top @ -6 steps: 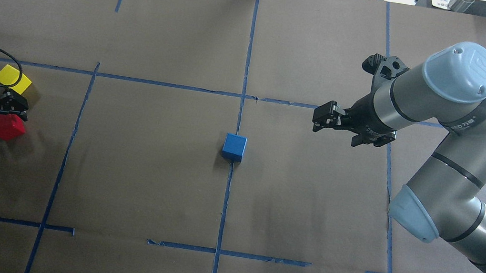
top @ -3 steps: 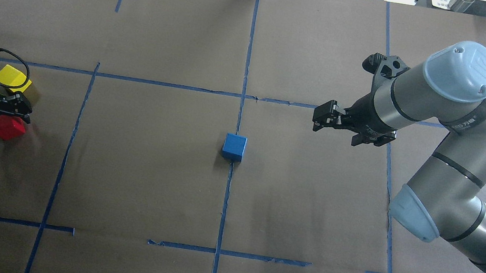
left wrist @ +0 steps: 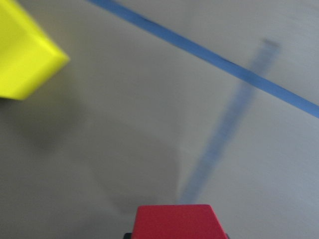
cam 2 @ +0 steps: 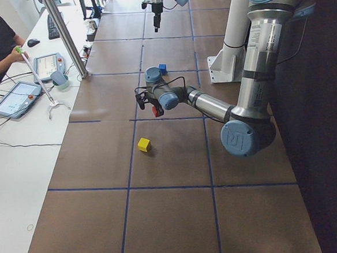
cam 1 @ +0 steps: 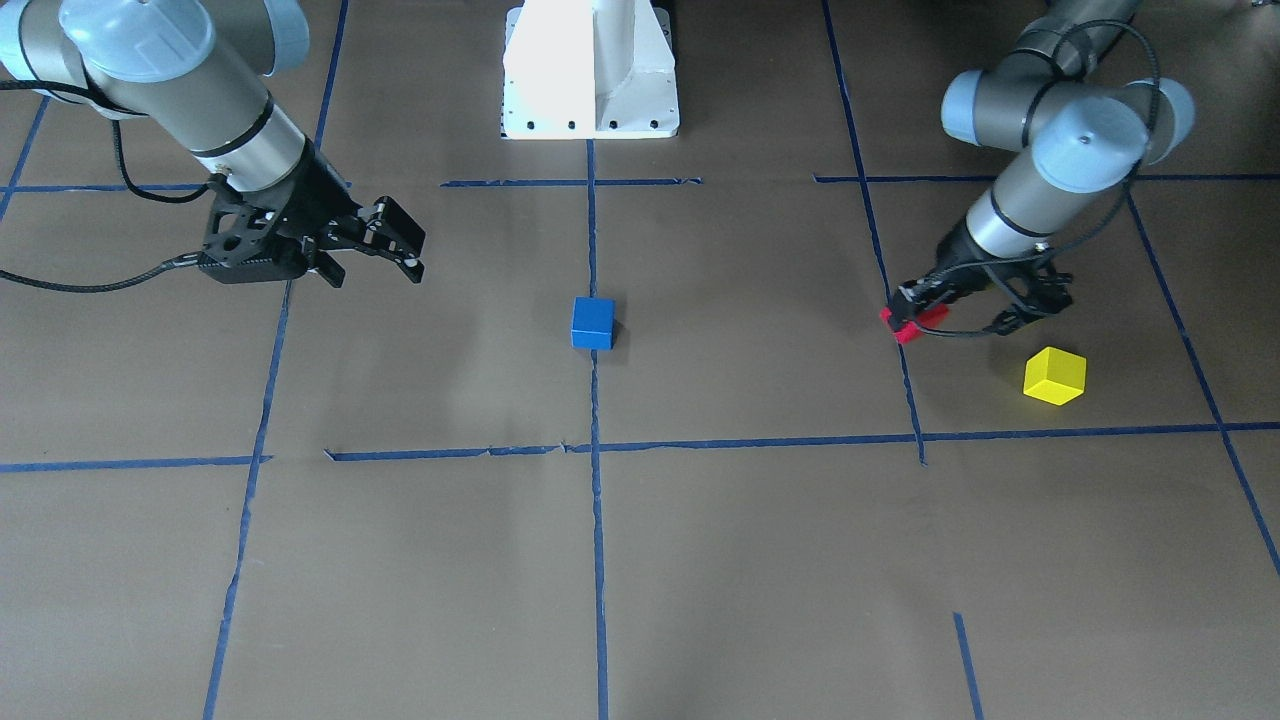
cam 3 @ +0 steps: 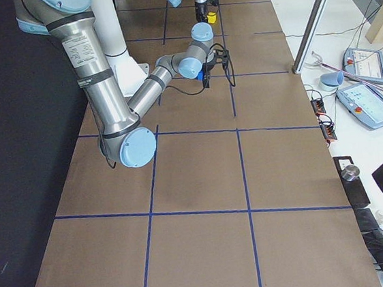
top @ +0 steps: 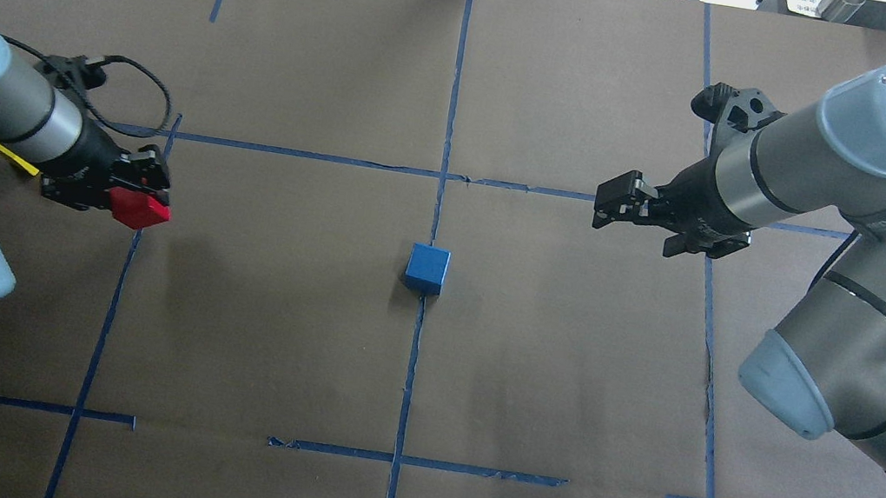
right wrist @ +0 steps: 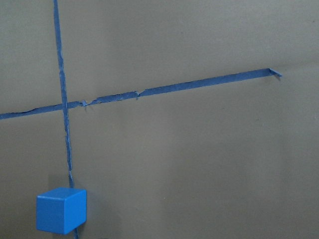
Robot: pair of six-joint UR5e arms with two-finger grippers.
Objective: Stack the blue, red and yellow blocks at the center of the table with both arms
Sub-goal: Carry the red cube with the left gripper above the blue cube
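Observation:
My left gripper is going to the blue block (cam 1: 593, 317). It will set the red block down on top of it.
The blue block (top: 427, 269) sits on the centre tape line, also in the front view (cam 1: 592, 323) and right wrist view (right wrist: 61, 210). My left gripper (top: 143, 195) is shut on the red block (top: 140, 209) and holds it just above the table, left of centre. The red block also shows in the front view (cam 1: 910, 322) and left wrist view (left wrist: 177, 221). The yellow block (cam 1: 1054, 376) lies on the table behind the left gripper and is mostly hidden under the left arm in the overhead view (top: 13, 157). My right gripper (top: 603, 207) is open and empty, right of the blue block.
Brown paper with blue tape lines (top: 451, 110) covers the table. The white robot base (cam 1: 590, 70) stands at the table's near edge. An operator and tablets (cam 2: 16, 96) are beside the table's far side.
My left gripper has carried the red block away from the yellow block, toward the centre. The right arm has drawn back slightly to the right.

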